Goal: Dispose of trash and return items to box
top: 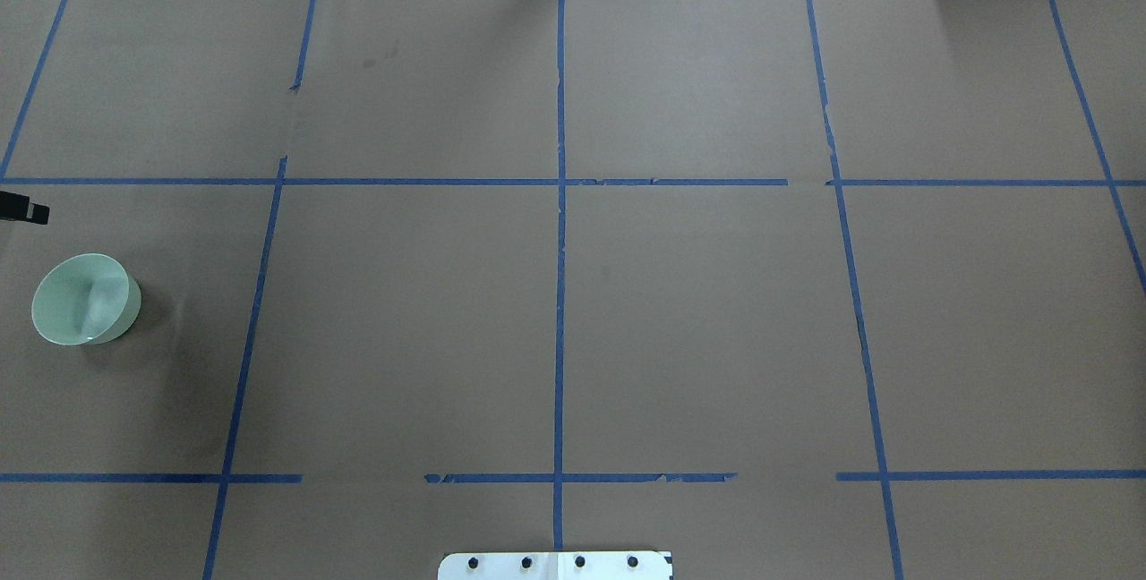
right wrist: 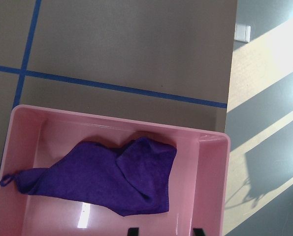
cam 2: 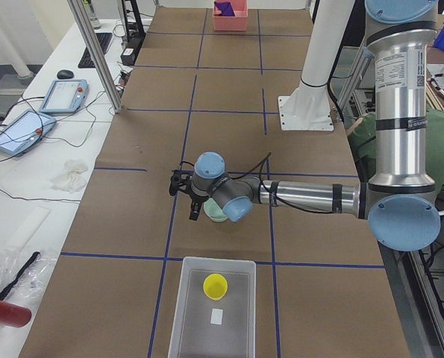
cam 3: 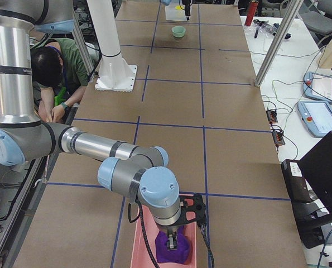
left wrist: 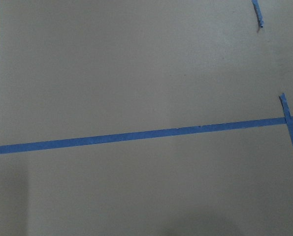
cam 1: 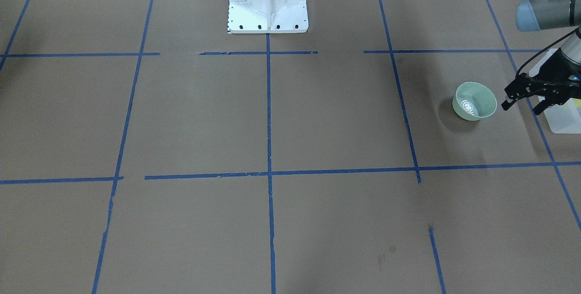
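Next, I bring my left gripper over and close it on the mint-green bowl's rim [cam 1: 495, 100], on the side that faces the frosted box.
The mint-green bowl [cam 1: 474, 101] stands upright on the paper-covered table, also in the overhead view [top: 85, 298] and the exterior left view [cam 2: 216, 212]. My left gripper [cam 1: 523, 105] is open and empty, hovering between the bowl and the frosted box [cam 1: 563, 119]. Only a black fingertip [top: 22, 208] of it shows in the overhead view. The yellow cup [cam 2: 215, 286] stands inside the box [cam 2: 188, 313]. My right gripper [right wrist: 166, 231] is open and empty above a pink bin [right wrist: 210, 172] that holds a purple cloth [right wrist: 107, 179].
The white robot base [cam 1: 268, 3] stands at the table's middle edge. Blue tape lines cross the brown paper. A person [cam 3: 54, 67] crouches beside the table near the base. The pink bin [cam 3: 140, 245] is at the table's far right end.
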{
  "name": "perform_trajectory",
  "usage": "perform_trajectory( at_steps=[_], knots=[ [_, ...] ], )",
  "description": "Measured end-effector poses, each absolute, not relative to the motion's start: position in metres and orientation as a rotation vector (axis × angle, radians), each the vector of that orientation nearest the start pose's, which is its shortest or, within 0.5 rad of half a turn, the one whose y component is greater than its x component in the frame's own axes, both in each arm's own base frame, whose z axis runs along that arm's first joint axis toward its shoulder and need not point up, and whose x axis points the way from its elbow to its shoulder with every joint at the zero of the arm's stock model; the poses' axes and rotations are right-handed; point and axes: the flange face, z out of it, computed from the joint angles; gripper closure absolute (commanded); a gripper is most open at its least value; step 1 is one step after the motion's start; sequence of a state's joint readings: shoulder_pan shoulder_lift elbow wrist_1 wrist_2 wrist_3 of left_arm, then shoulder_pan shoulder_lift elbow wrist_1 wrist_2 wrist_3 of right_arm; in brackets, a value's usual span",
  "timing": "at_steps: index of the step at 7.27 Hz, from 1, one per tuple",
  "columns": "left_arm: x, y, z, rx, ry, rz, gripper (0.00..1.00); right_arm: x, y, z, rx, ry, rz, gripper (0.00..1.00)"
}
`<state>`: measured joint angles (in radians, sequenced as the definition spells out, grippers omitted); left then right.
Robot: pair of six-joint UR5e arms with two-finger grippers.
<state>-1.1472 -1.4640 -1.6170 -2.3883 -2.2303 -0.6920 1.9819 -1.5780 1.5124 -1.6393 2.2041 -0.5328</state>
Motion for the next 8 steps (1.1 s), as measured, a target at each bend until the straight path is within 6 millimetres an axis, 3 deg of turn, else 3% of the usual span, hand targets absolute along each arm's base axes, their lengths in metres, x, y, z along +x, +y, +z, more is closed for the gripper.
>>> perform_trajectory(
  at_steps=[3,5,6,7,8],
  knots=[
    [0.153,-0.434,0.631,0.237,0.909,0.053,0.0,0.261,-0.417,0.693,0.191,-0.623,-0.065,0.0],
    [0.167,-0.42,0.64,0.202,0.906,0.084,0.07,0.251,-0.43,0.665,0.203,-0.635,-0.046,0.0],
    [0.174,-0.416,0.642,0.19,0.905,0.097,0.21,0.234,-0.439,0.643,0.192,-0.657,-0.04,0.0],
    [0.178,-0.413,0.645,0.179,0.904,0.105,0.76,0.213,-0.449,0.618,0.181,-0.678,-0.038,0.0],
    [0.18,-0.412,0.647,0.172,0.902,0.108,1.0,0.193,-0.456,0.598,0.169,-0.691,-0.046,0.0]
  ],
)
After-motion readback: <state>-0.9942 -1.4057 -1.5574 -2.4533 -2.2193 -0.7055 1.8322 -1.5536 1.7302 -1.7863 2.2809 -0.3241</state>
